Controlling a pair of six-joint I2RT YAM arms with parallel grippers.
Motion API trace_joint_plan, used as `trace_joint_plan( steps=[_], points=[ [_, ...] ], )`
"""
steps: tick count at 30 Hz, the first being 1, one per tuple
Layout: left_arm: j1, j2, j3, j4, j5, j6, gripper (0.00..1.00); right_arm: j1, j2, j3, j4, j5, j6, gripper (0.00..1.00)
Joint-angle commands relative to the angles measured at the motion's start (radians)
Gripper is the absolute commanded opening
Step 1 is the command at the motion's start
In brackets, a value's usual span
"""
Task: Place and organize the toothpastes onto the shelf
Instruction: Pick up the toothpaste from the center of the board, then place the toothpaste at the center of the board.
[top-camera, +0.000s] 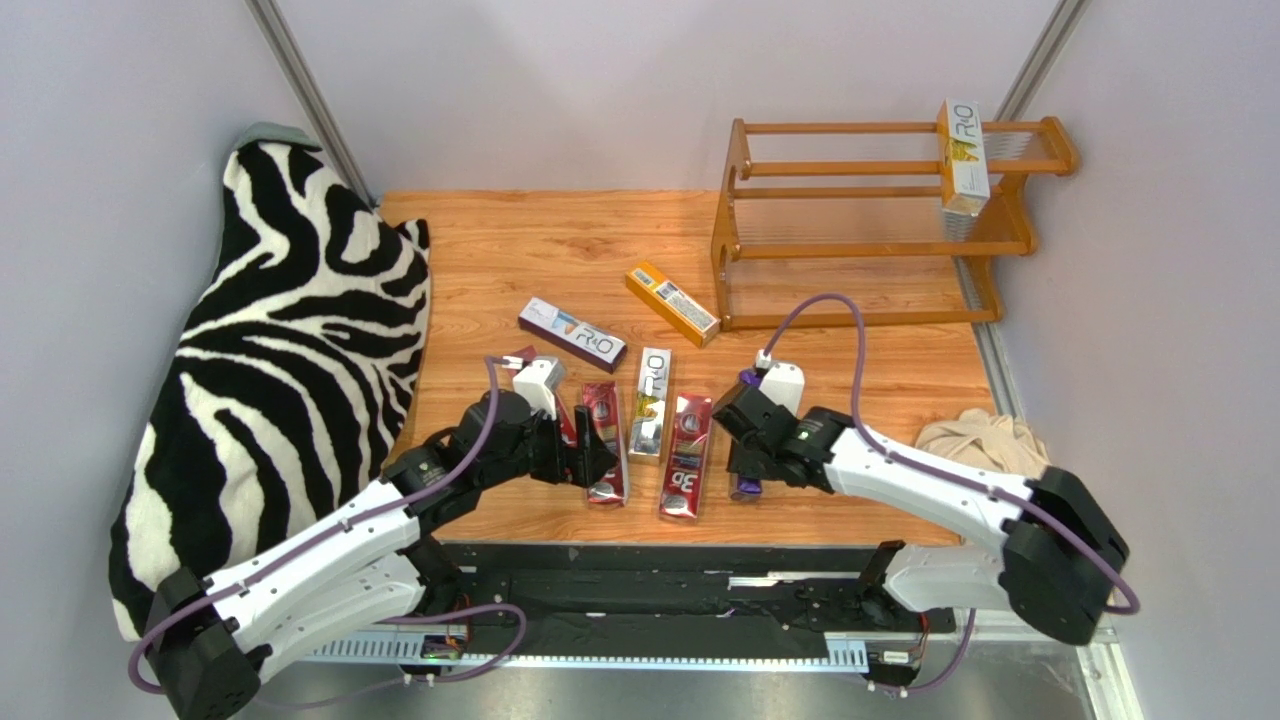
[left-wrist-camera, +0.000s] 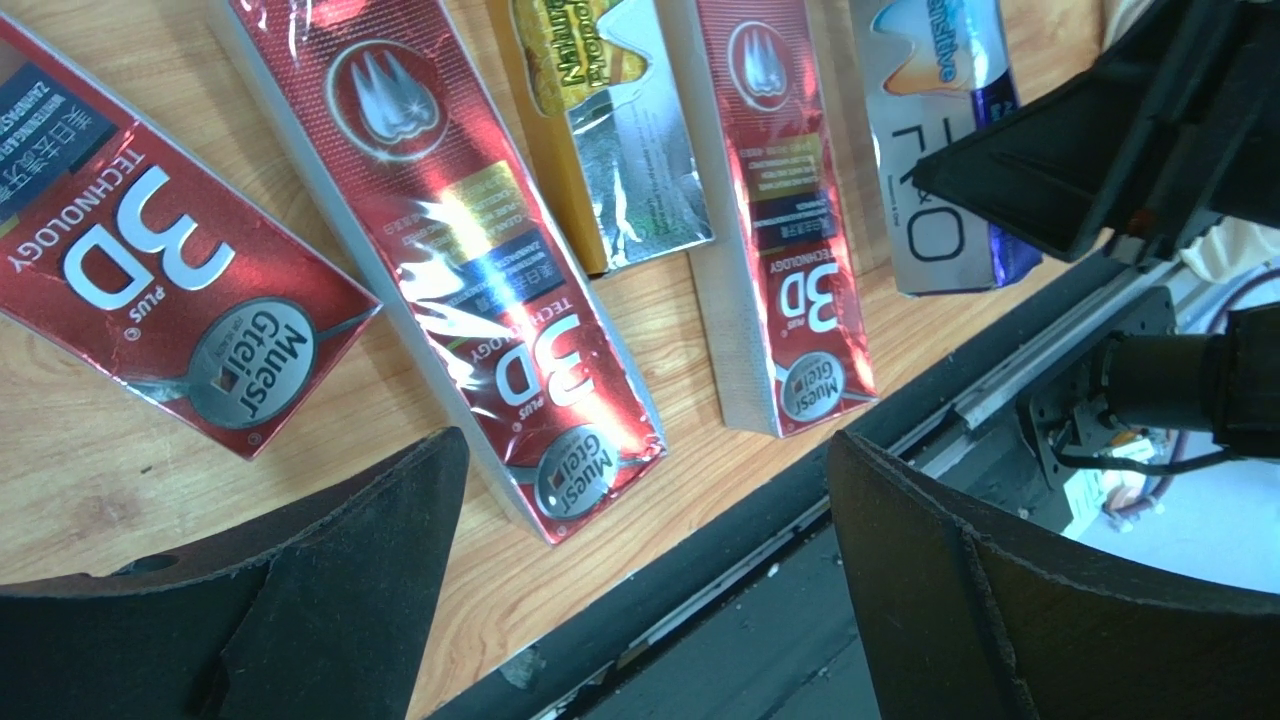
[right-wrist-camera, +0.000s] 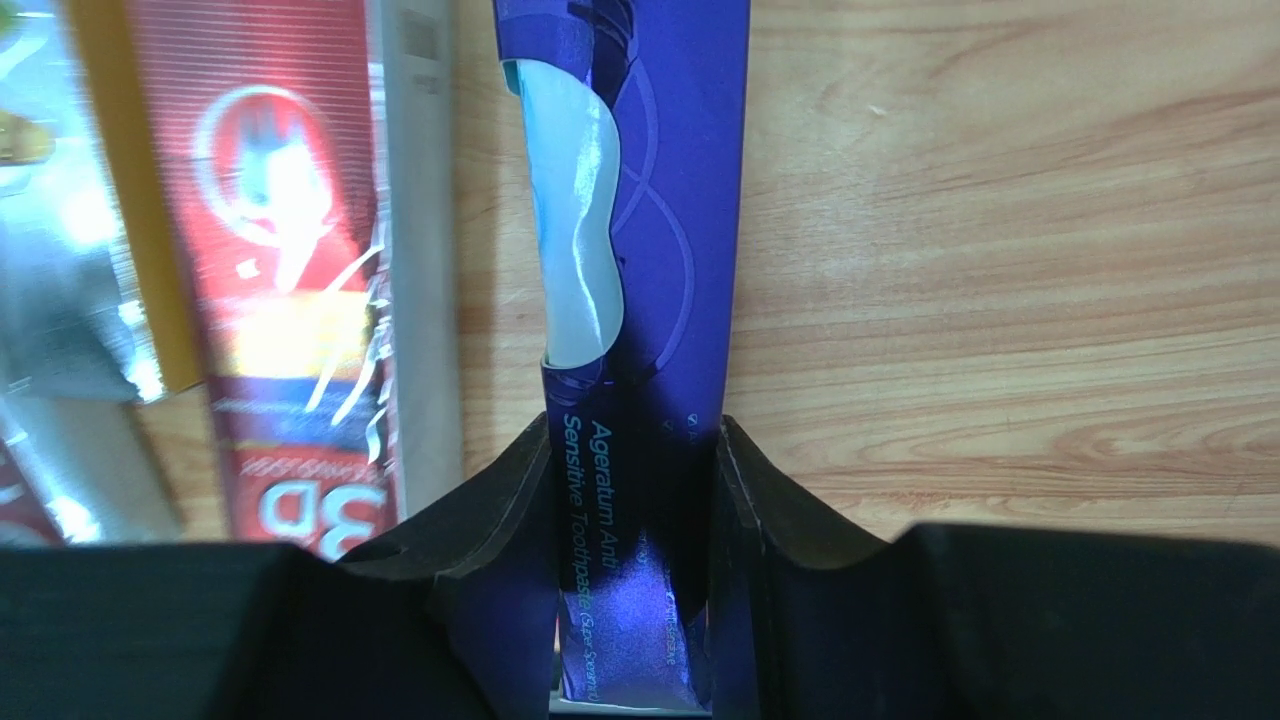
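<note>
My right gripper will set the purple carton down on the bare wood (top-camera: 757, 461) (right-wrist-camera: 699, 393), beside the nearest red carton.
My right gripper (right-wrist-camera: 634, 435) is shut on the near end of a purple toothpaste carton (right-wrist-camera: 661, 180) that lies flat on the wooden table; from above, that gripper (top-camera: 747, 458) hides most of it. My left gripper (left-wrist-camera: 646, 450) hangs open over the near ends of three red cartons (left-wrist-camera: 451, 255), holding nothing. Between the red ones lies a silver-and-yellow carton (top-camera: 651, 401). Farther back lie another purple carton (top-camera: 571, 333) and an orange-yellow one (top-camera: 672, 302). The orange-brown shelf (top-camera: 872, 225) stands at the back right, with a pale carton (top-camera: 963, 155) lying flat on its top tier.
A zebra-print cloth (top-camera: 271, 375) covers the table's left side. A beige cloth (top-camera: 984, 440) lies by the right edge, beside the right arm. A black rail (top-camera: 676, 578) runs along the near table edge, just in front of both grippers.
</note>
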Motion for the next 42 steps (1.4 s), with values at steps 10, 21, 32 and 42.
trace_joint_plan(
  steps=[10,21,32,42],
  points=[
    [0.000,-0.021,0.047,0.281,0.240,-0.032,0.99,0.015,-0.524,-0.024,0.172,-0.327,-0.241,0.26],
    [0.000,-0.008,-0.044,0.841,0.562,-0.124,0.99,0.015,-0.702,-0.099,0.413,-0.752,-0.255,0.27],
    [0.000,0.035,-0.031,0.917,0.622,-0.147,0.99,0.015,-0.748,-0.111,0.497,-0.849,-0.226,0.27],
    [-0.003,0.105,-0.033,1.075,0.643,-0.223,0.96,0.023,-0.737,-0.125,0.533,-0.873,-0.201,0.27]
  ],
)
